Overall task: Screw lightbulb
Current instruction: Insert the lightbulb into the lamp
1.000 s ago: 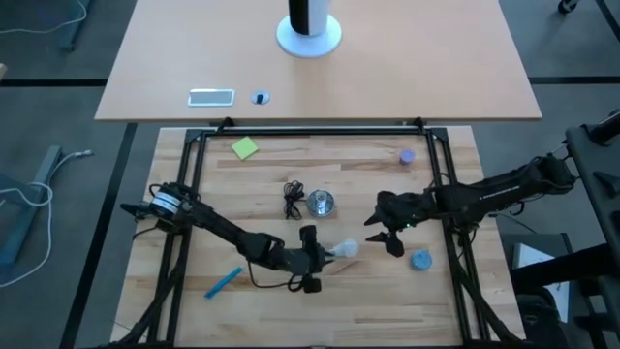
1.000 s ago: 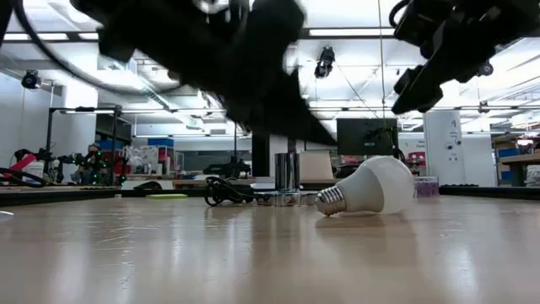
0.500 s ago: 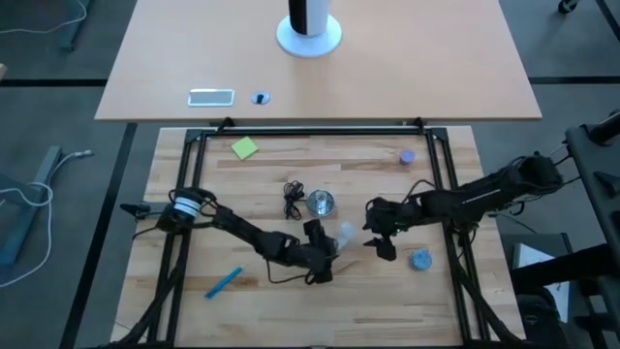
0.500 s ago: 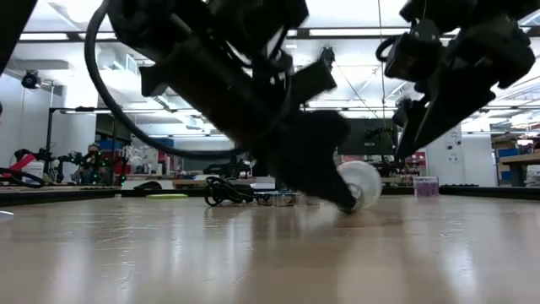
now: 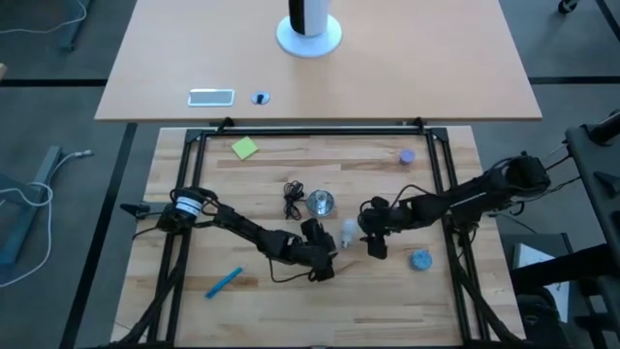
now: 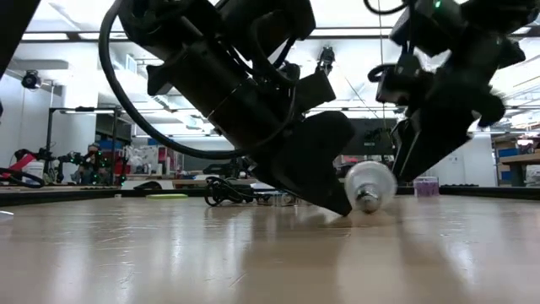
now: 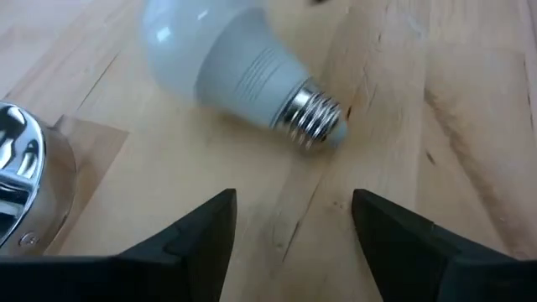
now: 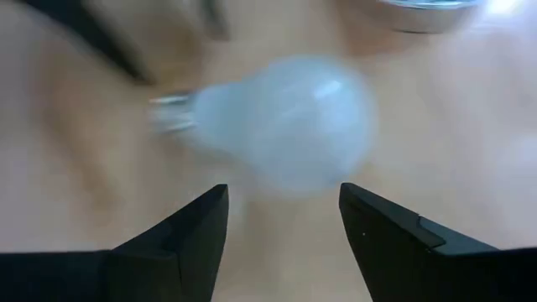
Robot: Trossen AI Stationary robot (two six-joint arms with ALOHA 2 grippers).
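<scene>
The lightbulb's round glass faces my right gripper crosswise, so I'll grip its tapered neck [image 8: 220, 115] above the screw base.
The white lightbulb [image 5: 347, 233] lies on its side on the wooden table, its glass resting on the wood and its silvery screw base [image 7: 315, 122] pointing toward the near edge. My left gripper [image 7: 294, 220] is open just short of the base, on the bulb's near-left side [image 5: 330, 252]. Open as well, my right gripper [image 8: 284, 211] sits low on the bulb's right [image 5: 371, 238], facing its glass [image 8: 285, 134]. The shiny round socket [image 5: 321, 203], with its black cord [image 5: 293, 199], stands just beyond the bulb toward the far edge.
A blue-grey round cap [image 5: 420, 260] lies right of my right gripper. A blue pen [image 5: 223, 282] lies near left, a yellow-green note [image 5: 244, 147] far left, and a small purple thing [image 5: 407, 155] far right. A black frame [image 5: 310, 127] borders the work area.
The lightbulb has swung round on the table: its base pointed toward the table's left and now points toward the near edge, and it has slid slightly toward the far edge. My right gripper has moved left and down toward the bulb. My left gripper has shifted right and turned.
</scene>
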